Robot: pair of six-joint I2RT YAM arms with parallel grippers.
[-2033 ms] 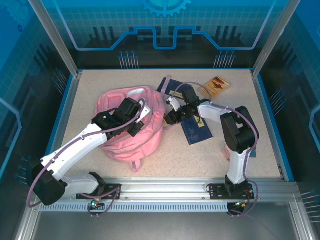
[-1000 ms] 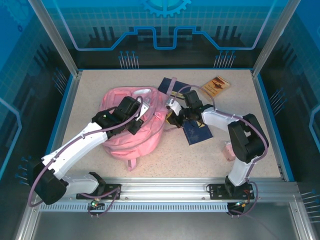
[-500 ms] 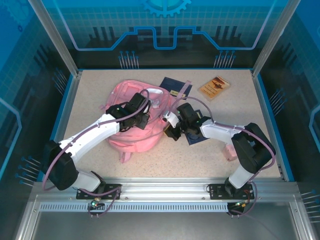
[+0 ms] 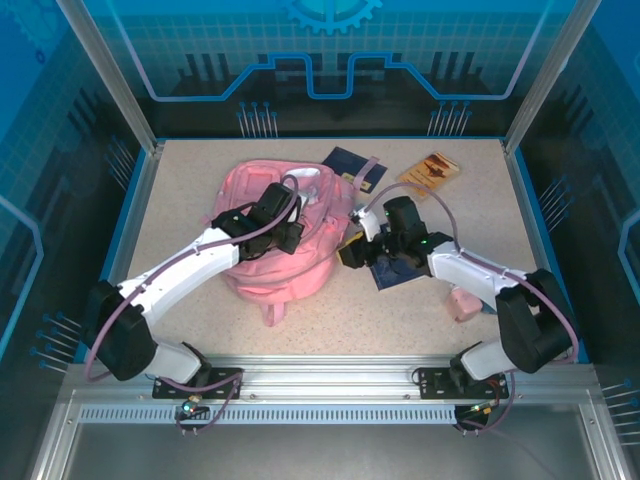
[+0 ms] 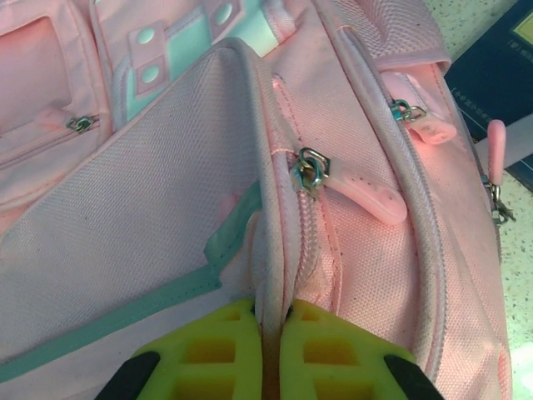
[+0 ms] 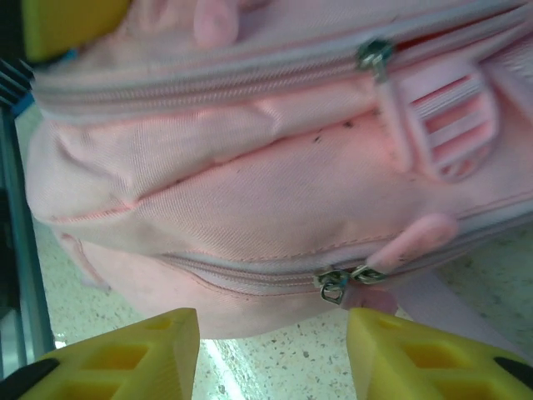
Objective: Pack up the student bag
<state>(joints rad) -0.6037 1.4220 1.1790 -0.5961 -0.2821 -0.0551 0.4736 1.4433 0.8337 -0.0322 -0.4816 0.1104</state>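
Observation:
The zip pulls sit together on the closed side zip of the student bag, so next my right gripper takes the lower zip pull (image 6: 371,298) and pulls it toward the near end of the zip.
The student bag (image 4: 262,262), a soft pink backpack, lies in the middle of the table, left of centre. My left gripper (image 4: 290,238) rests on top of it. In the left wrist view that gripper (image 5: 271,325) is shut on a piped seam of the student bag (image 5: 150,175) beside a zip pull (image 5: 312,167). My right gripper (image 4: 350,257) sits at the bag's right edge, low over the table. In the right wrist view the right gripper (image 6: 271,343) is open, with nothing between its fingers. The bag's side (image 6: 250,183) and a pair of zip pulls (image 6: 337,283) lie just beyond.
One dark blue booklet (image 4: 353,166) lies behind the bag. Another dark blue booklet (image 4: 398,270) is under my right forearm. A brown booklet (image 4: 432,170) lies at the back right, and a small pink object (image 4: 463,301) is near the right arm's elbow. Blue walls edge the table.
My right gripper has opened a little wider and its arm has swung to the right. Over the earlier frames the left arm drew the bag toward the back of the table.

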